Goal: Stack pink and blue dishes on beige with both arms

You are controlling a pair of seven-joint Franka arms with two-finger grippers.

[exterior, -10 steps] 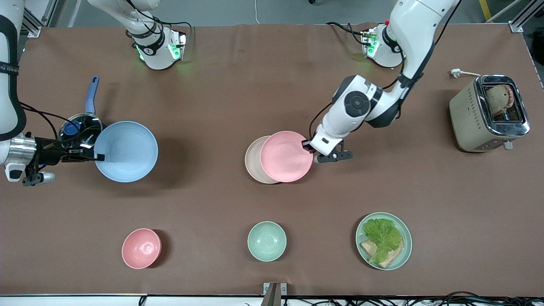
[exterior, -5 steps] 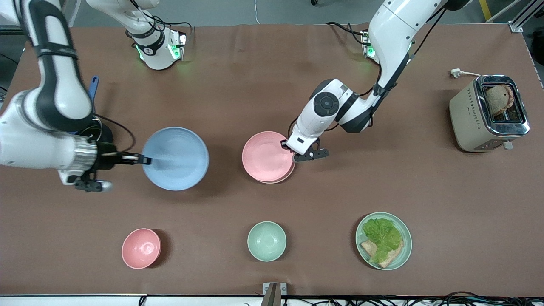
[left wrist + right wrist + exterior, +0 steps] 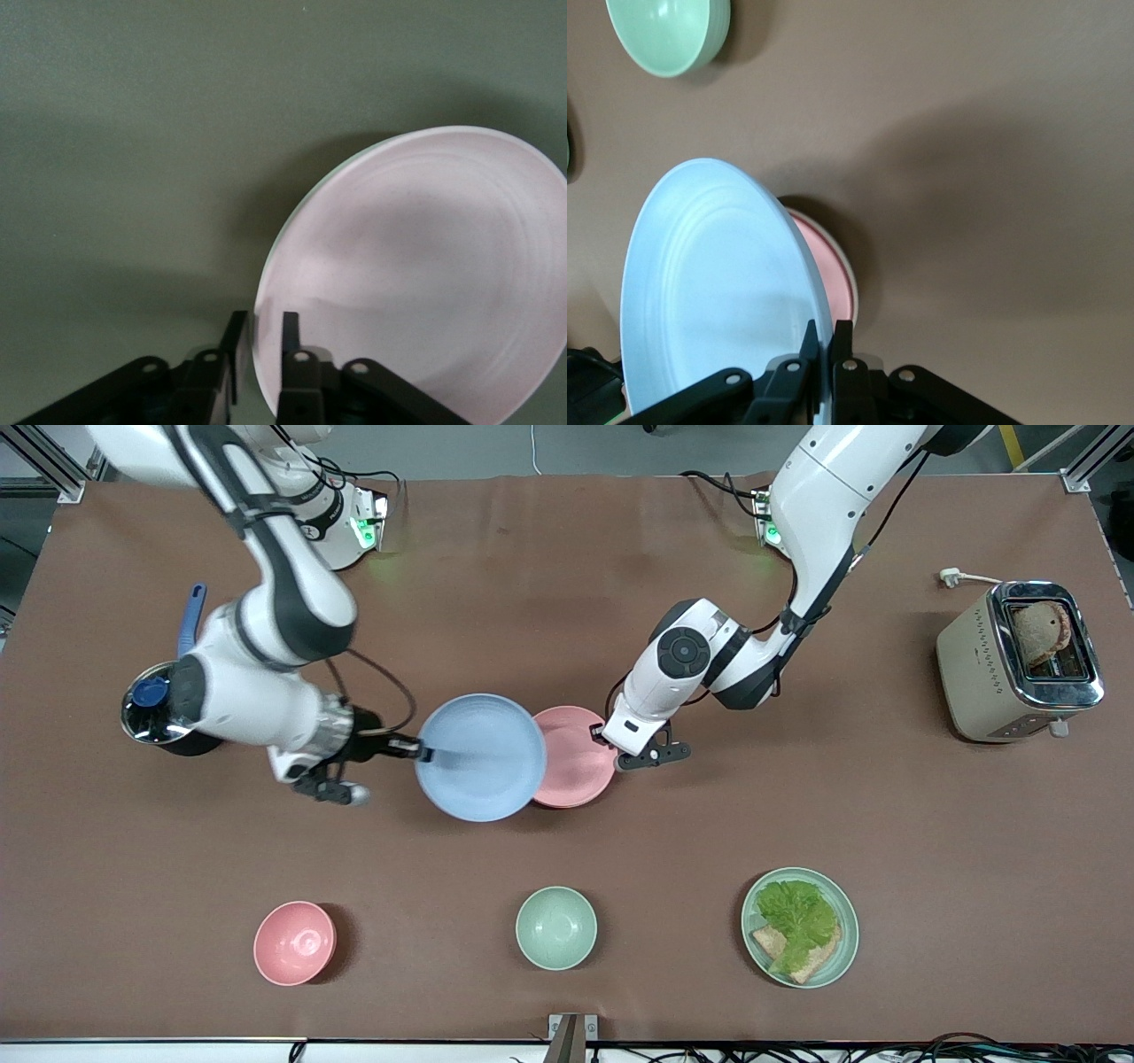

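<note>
I should let go of the light blue plate with my right gripper, squarely on the middle of the pink plate (image 3: 564, 755). The light blue plate now hangs over the table.
My right gripper (image 3: 423, 753) (image 3: 827, 326) is shut on the rim of the light blue plate (image 3: 481, 757) (image 3: 718, 283) and holds it in the air. The plate hangs over the table and overlaps the edge of the pink plate (image 3: 580, 757) (image 3: 416, 274). The pink plate lies flat on the beige plate, of which only a thin pale rim (image 3: 852, 283) shows. My left gripper (image 3: 604, 735) (image 3: 263, 314) is open. Its fingers straddle the pink plate's rim on the side toward the left arm's end of the table.
A pot with a blue handle (image 3: 164, 708) stands near the right arm's end and a toaster (image 3: 1019, 660) near the left arm's end. Nearer the front camera are a pink bowl (image 3: 294, 942), a mint bowl (image 3: 556, 927) and a green plate with lettuce (image 3: 800, 927).
The right arm carried the blue plate from beside the pot toward the middle, until it overlapped the pink plate. The left arm slid the pink plate fully over the beige one and then stayed.
</note>
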